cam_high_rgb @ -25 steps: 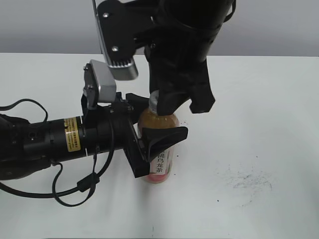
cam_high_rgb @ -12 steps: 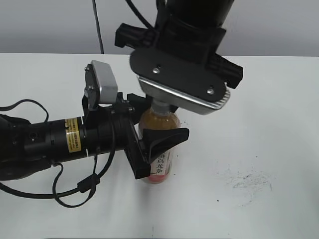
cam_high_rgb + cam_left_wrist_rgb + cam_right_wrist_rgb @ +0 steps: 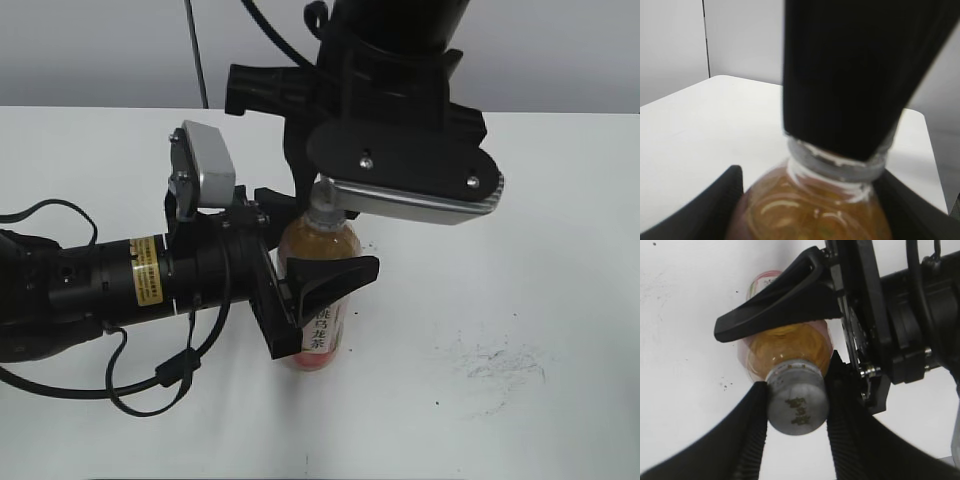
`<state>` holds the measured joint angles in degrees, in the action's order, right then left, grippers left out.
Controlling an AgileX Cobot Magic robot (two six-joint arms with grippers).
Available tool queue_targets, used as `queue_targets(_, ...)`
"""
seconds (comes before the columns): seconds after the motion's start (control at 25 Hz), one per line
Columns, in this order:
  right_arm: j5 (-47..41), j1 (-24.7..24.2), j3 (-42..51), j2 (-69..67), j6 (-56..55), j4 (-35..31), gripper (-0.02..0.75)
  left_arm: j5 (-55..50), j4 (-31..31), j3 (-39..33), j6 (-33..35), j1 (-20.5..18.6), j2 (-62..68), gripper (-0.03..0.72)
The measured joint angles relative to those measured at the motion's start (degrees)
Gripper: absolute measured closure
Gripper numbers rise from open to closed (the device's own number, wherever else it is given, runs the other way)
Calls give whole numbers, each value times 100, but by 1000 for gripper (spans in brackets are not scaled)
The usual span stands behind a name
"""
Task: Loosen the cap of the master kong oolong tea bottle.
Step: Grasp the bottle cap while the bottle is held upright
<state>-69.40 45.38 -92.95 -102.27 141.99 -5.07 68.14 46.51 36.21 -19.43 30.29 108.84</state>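
Note:
I should open my right gripper, turn it back and grip the cap's sides [image 3: 798,402], as it is twisted far round with the cap still on the bottle's neck.
The master kong oolong tea bottle [image 3: 320,300] stands upright on the white table, amber tea inside, pink-and-white label low on it. My left gripper [image 3: 310,270] is shut on its body from the left; its black fingers flank the bottle's shoulder [image 3: 810,205] in the left wrist view. My right gripper [image 3: 322,195] comes down from above and is shut on the cap [image 3: 797,402], a grey-white cap with a dark mark on top. The right wrist view shows both ribbed fingers [image 3: 796,410] pressed against the cap's sides. In the left wrist view a black finger hides most of the cap [image 3: 840,167].
The white table [image 3: 520,270] has dark scuff marks [image 3: 500,365] at the right front. The left arm's black body and cables [image 3: 90,290] lie along the table's left side. A grey wall stands behind.
My right wrist has rotated around the bottle's axis over the cap: its camera housing swung from the left to the right side. The bottle and left gripper stayed in place.

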Motion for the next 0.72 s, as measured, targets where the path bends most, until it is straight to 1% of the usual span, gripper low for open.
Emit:
queue_targets(0.08, 0, 0, 0, 0, -219, -19, 459, 0, 0, 0, -2, 0, 0, 240)
queue_targets(0.24, -17, 0, 0, 0, -1109, -193, 456, 6, 17, 0, -2, 0, 0, 240)
queue_targets(0.28, -27, 0, 0, 0, -1429, -214, 439, 11, 25, 0, -2, 0, 0, 240)
queue_targets(0.36, -27, -5, 0, 15, -2079, -321, 376, 11, -3, 0, -31, 0, 0, 240)
queue_targets(0.44, -27, -5, 0, 19, -2735, -411, 286, 6, -8, 0, -45, -6, 0, 240)
queue_targets(0.52, -27, -5, 0, 19, -3329, -423, 216, 6, -8, 0, -45, -6, 0, 240)
queue_targets(0.6, -27, -5, 0, 19, -3967, -418, 183, 6, -8, 0, -45, -6, 0, 240)
queue_targets(0.64, -27, -5, 0, 19, -4298, -418, 180, 6, -8, 0, -50, -6, 0, 240)
queue_targets(0.72, -15, -5, 0, 19, -5404, -418, 183, 6, -8, 0, -50, -6, 0, 232)
